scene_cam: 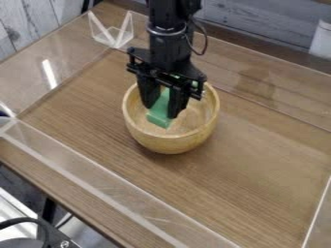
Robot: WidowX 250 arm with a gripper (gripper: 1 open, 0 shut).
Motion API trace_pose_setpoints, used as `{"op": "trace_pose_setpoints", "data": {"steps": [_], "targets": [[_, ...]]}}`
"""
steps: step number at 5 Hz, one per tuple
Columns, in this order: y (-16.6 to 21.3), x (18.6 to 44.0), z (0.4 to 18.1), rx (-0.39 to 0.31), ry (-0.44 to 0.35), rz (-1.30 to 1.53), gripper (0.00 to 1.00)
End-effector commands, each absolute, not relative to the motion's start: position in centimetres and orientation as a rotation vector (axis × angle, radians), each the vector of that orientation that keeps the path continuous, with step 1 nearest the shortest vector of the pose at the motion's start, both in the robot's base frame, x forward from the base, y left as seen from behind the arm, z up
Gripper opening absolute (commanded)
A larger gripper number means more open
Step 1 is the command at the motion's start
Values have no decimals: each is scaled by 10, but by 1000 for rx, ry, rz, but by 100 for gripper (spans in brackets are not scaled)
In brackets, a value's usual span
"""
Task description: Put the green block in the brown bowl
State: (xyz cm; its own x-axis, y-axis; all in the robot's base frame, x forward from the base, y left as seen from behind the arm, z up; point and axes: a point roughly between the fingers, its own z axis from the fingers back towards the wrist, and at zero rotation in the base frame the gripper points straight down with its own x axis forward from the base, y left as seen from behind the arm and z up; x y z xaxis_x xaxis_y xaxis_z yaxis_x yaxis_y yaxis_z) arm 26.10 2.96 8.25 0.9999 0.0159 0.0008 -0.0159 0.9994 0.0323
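My gripper has the green block, now hanging inside the bowl's mouth. It will let go of the block on the brown bowl's bottom (183, 117), toward the bowl's side away from the clear stand.
The brown bowl (153, 137), light tan wood with a thick rim, sits in the middle of the wooden tabletop. My black gripper (165, 99) points straight down into the bowl's mouth. It is shut on the green block (163, 109), which hangs upright between the fingers. The block's lower end reaches down inside the bowl, close to its floor. Whether the block touches the floor I cannot tell.
A clear acrylic wall (77, 184) rings the wooden table (258, 165). A small clear acrylic stand (110, 27) sits at the back left, behind the arm.
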Motion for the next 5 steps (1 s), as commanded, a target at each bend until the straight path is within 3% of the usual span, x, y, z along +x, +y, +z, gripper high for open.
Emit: {"op": "trace_pose_setpoints", "data": {"steps": [1,5], "targets": [[25,268,90,27,-36,-5,0],[8,274,95,-14,-40,-32,0]]}}
